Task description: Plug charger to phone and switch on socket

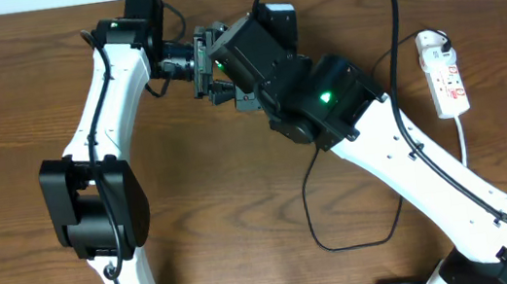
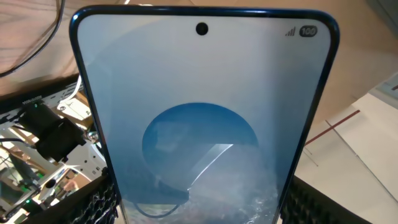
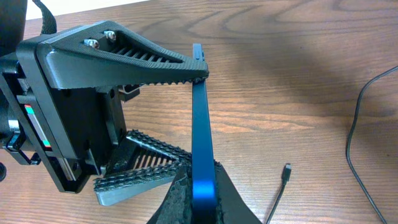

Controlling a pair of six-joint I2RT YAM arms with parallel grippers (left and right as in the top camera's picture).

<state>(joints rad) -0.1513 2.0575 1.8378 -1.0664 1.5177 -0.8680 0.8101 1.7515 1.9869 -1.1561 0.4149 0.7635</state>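
Observation:
The robot's left gripper spans the phone's long edges, so it should open, let the right gripper turn the phone, and pinch the phone's flat sides (image 2: pixel 199 168) before the right gripper goes for the charger.
The phone (image 2: pixel 199 118) fills the left wrist view, its light-blue screen with a blue oval facing the camera. My left gripper (image 2: pixel 199 208) is shut on it, one finger on each long edge. In the right wrist view the phone (image 3: pixel 200 124) shows edge-on, and my right gripper (image 3: pixel 202 202) is shut on its two faces. In the overhead view both grippers, left (image 1: pixel 206 65) and right (image 1: pixel 229 84), meet above the table's far middle and hide the phone. The charger's connector tip (image 3: pixel 286 169) lies loose on the table, and its black cable (image 1: pixel 315 222) loops under the right arm. The socket (image 1: pixel 446 73) lies at the far right.
The socket's thick white cord (image 1: pixel 464 139) runs toward the front. A thick black arm cable (image 1: pixel 391 6) arcs over the table's back. More black cable (image 3: pixel 357 130) lies at the right of the right wrist view. The table (image 1: pixel 239 183) is brown wood.

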